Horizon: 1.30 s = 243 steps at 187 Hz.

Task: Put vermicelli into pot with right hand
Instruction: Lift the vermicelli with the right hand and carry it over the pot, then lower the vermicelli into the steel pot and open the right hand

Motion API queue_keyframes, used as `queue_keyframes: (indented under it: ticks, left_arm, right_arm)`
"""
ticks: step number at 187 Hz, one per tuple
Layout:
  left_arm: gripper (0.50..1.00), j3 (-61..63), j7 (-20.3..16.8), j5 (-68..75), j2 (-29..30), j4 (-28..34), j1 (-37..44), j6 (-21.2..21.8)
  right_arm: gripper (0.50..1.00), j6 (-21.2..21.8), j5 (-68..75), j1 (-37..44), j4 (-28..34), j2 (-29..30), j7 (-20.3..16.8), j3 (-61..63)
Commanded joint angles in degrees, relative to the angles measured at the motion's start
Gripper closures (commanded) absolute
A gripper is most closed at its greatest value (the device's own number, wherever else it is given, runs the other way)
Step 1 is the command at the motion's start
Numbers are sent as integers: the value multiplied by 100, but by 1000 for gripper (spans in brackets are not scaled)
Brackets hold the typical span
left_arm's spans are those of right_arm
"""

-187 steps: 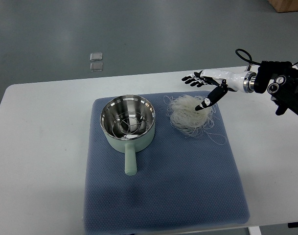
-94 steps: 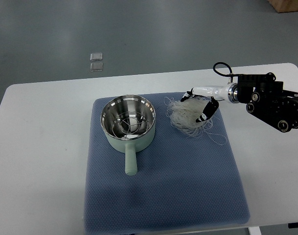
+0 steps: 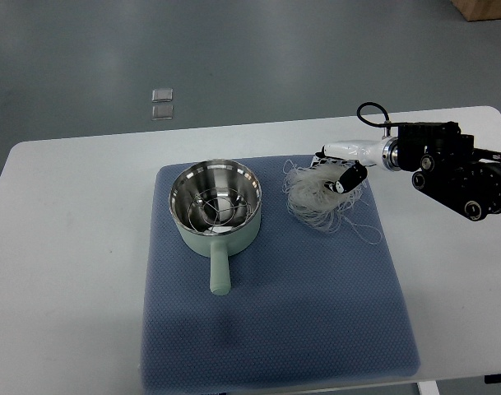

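Note:
Next, my right gripper lets go of the white vermicelli above the pale green pot [image 3: 205, 192].
A pale green pot [image 3: 215, 206] with a steel inside and a wire rack in it stands on the blue mat [image 3: 275, 321], its handle pointing toward me. A tangled nest of white vermicelli [image 3: 316, 199] lies on the mat to the pot's right. My right hand [image 3: 336, 171] comes in from the right edge and sits on the top right of the nest, its fingers curled into the strands. The nest still rests on the mat. The left arm does not show.
The mat lies on a white table [image 3: 69, 247]. Loose vermicelli strands [image 3: 367, 233] trail off the nest to the lower right. Two small clear squares [image 3: 161, 103] lie on the grey floor beyond the table.
My right hand dropped from above the nest onto it, and its fingers went from spread to curled into the strands. The nest's top has bunched slightly. The pot has not moved.

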Motion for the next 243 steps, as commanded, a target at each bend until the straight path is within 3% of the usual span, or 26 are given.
queue_keyframes:
  ticks: [1,39,76,132,202,237,238,239,240,243]
  left_arm:
    - [500,0,0,-1,0,0,0,5]
    - [500,-9,0,-1,0,9,0,-3]
    - [500,-27,0,-1,0,27,0,-3]
    - [500,-18,-8,-1,0,44,0,5]
    - [500,-9,0,-1,0,44,0,-3]
    - [500,-9,0,-1,0,35,0,-3]
    - [500,-9,0,-1,0,35,0,-3]
    - [500,-9,0,-1,0,35,0,-3]
    - [500,-9,0,-1,0,35,0,5]
    - [500,0,0,-1,0,35,0,-3]
  right_arm:
    - [1000,-38,77,104,42,-54,29,82]
    - [1000,41,218,446,148,-168,152,408]
    - [1000,551,710,1140,613,-353,152,952]
    - [1000,815,1044,1563,1106,-230,178,1102]
    - [1000,938,1062,1299,1141,825,178,1005]
    - [1000,736,947,965,974,1177,152,988]
    - [969,727,947,948,965,1177,152,988]
    - [969,727,947,947,965,1177,152,988]
    - [928,701,947,930,965,1177,152,988]
    - [893,683,947,912,965,1168,152,997]
